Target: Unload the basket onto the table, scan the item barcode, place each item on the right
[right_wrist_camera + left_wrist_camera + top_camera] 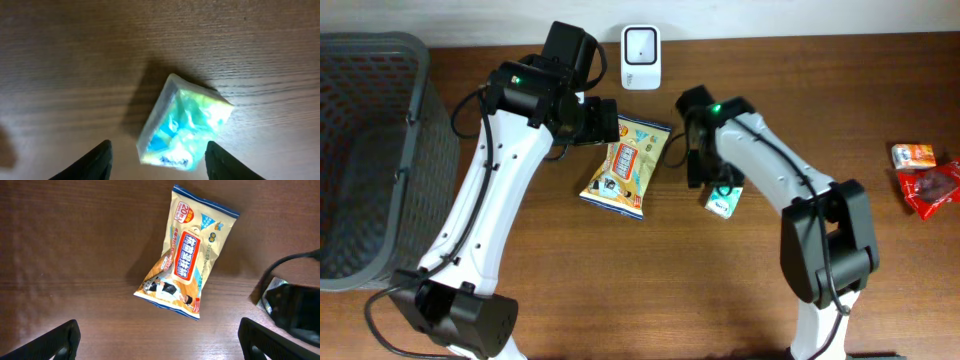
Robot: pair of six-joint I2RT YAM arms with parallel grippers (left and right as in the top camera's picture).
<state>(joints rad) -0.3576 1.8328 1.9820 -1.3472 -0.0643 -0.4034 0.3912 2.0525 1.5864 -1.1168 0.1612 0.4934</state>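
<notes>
The green-and-white packet is lying at a slant under the spread fingers of my right gripper, so that gripper should swing round and pinch its side edge (735, 206) before the scan.
A yellow snack bag (623, 168) lies flat on the wooden table below the white barcode scanner (640, 57). My left gripper (605, 120) hovers above it, wide open and empty. In the left wrist view the bag (187, 265) lies beyond the gripper (160, 345), apart from both fingers. A small green-and-white packet (723, 201) rests on the table to the right of the bag. My right gripper (713, 180) stands just over it. In the right wrist view the packet (185, 125) lies between the spread fingers of the open gripper (159, 150), and neither finger touches it.
A grey mesh basket (420, 90) fills the left side of the table. Red snack packets (930, 185) and an orange one (913, 155) lie at the far right. The right arm's dark body (295, 315) shows at the right edge of the left wrist view.
</notes>
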